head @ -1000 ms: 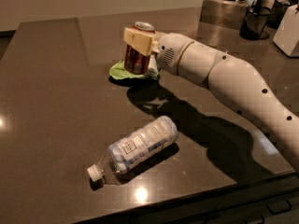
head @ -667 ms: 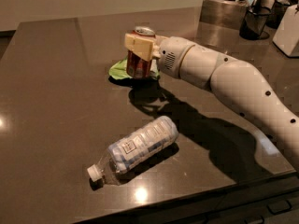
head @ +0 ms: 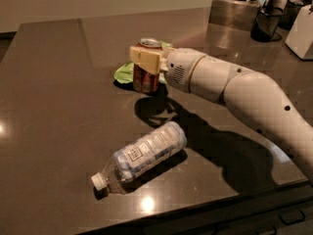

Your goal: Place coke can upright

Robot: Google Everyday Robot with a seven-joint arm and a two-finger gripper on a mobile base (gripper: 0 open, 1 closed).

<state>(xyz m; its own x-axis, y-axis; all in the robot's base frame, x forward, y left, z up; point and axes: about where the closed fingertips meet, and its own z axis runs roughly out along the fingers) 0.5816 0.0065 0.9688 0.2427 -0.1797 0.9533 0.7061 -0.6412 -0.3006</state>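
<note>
The robot's gripper should release the coke can on the table [head: 148, 111] between the snack bag and the water bottle.
The red coke can [head: 145, 79] stands upright near the middle of the dark table [head: 58, 111], its silver top facing up and its base at or just above the surface. My gripper [head: 145, 65] reaches in from the right and is shut on the can's upper half, with a beige finger [head: 145, 58] across its front. The white arm [head: 234, 89] stretches back to the right edge of the view. A green and white snack bag [head: 124, 73] lies just behind and left of the can, partly hidden by it.
A clear plastic water bottle [head: 144, 153] with a white cap lies on its side near the table's front edge. At the back right stand a metal container [head: 234, 11], a black cup [head: 266, 23] and a white appliance [head: 301, 31].
The gripper has come down with the coke can, from above the snack bag to lower down, still holding it above the table. The bottle has not moved.
</note>
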